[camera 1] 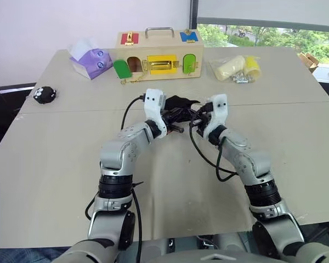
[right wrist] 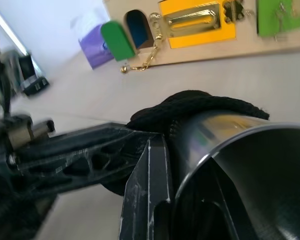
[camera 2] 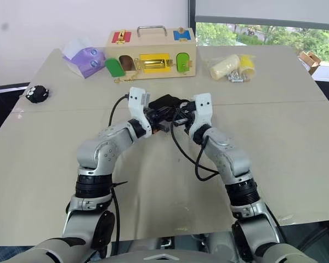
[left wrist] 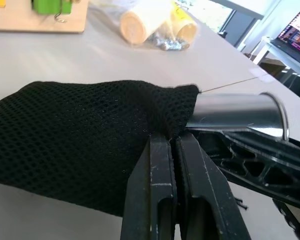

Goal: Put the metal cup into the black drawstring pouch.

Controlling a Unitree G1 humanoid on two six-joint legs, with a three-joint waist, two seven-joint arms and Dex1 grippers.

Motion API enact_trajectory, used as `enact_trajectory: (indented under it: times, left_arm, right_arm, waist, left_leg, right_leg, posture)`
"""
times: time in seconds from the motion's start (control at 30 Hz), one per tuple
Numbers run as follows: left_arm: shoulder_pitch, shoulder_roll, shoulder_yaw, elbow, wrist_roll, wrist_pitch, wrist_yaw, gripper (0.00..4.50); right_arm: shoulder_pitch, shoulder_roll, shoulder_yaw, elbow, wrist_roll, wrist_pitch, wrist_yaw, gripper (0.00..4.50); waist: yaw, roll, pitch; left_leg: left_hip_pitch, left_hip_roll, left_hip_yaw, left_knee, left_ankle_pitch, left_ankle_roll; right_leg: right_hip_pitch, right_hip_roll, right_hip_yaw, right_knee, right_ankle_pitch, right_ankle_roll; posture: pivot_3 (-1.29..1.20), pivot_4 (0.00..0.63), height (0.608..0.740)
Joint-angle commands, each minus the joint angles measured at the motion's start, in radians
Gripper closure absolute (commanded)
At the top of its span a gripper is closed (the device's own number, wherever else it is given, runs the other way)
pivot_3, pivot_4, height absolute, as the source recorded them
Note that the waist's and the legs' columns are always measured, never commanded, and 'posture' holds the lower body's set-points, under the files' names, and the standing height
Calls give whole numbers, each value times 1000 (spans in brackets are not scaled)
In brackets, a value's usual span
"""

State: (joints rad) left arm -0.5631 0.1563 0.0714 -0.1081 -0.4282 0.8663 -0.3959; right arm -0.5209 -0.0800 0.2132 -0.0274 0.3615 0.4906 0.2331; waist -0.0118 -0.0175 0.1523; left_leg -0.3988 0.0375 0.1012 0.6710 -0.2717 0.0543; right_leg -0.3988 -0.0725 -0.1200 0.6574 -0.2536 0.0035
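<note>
My right gripper's finger lies deep along the metal cup's side against the pouch's opening, so I need to back off, pinch the cup's rim [right wrist: 206, 157] with fingertips and push deeper.
Both grippers meet above the middle of the table. My left gripper [left wrist: 174, 145] is shut on the edge of the black drawstring pouch [left wrist: 80, 130], a black mesh bag lying on its side. The metal cup [left wrist: 235, 112], shiny steel, lies level with its base end pushed into the pouch's mouth and its rim still outside. My right gripper [right wrist: 177, 155] is shut on the cup's rim [right wrist: 250, 165], one finger outside the wall. From the head, the pouch [camera 1: 178, 102] shows just beyond the left gripper [camera 1: 175, 127] and right gripper [camera 1: 196, 121].
A wooden latch box [camera 1: 159, 55] stands at the table's far side. A purple tissue pack [camera 1: 90, 61] lies to its left and a black fuzzy ball [camera 1: 44, 94] near the left edge. A plastic bag with a yellow cup [camera 1: 237, 68] lies far right.
</note>
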Motion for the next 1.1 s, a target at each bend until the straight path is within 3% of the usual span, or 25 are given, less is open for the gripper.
enact_trajectory:
  times: [0.03,0.33,0.77,0.9,1.0,1.1]
  left_arm:
    - [-18,-33,-22,-62,-54,3,-17,4500]
    - [-20,-42,-16,-54,-50,-1,-14,4500]
    - [-17,-48,-23,-50,-55,-16,-5,4500]
    - [-17,-46,-24,-49,-53,-18,-5,4500]
    - [-17,-48,-20,-45,-55,-20,-3,4500]
    - [-17,-54,-13,-38,-58,-22,1,4500]
  right_arm:
    - [-44,-35,96,39,-142,-123,75,4458]
    - [-64,-158,205,138,-415,-324,178,4458]
    - [-106,-212,273,176,-657,-409,222,4458]
    - [-95,-205,249,184,-664,-403,225,4458]
    - [-84,-207,233,168,-662,-426,224,3542]
    - [-67,-194,202,138,-632,-433,220,2125]
  waist:
    - [0,0,0]
    - [1,0,0]
    - [0,-1,1]
    - [1,-1,1]
    - [1,-1,1]
    - [2,-1,1]
  left_leg:
    - [0,0,0,0,0,0]
    - [0,0,0,0,0,-1]
    - [1,0,0,0,1,-2]
    - [1,0,0,0,1,-2]
    - [1,0,0,0,1,-2]
    - [1,0,0,0,1,-2]
  right_leg:
    - [0,0,0,0,0,0]
    - [0,0,0,-1,0,0]
    - [0,0,0,0,0,0]
    - [0,0,0,0,0,0]
    - [0,0,0,0,0,0]
    - [0,0,0,0,0,0]
  posture:
    - [0,150,740]
    - [0,150,740]
    - [0,150,740]
    - [0,150,740]
    - [0,150,740]
    - [0,150,740]
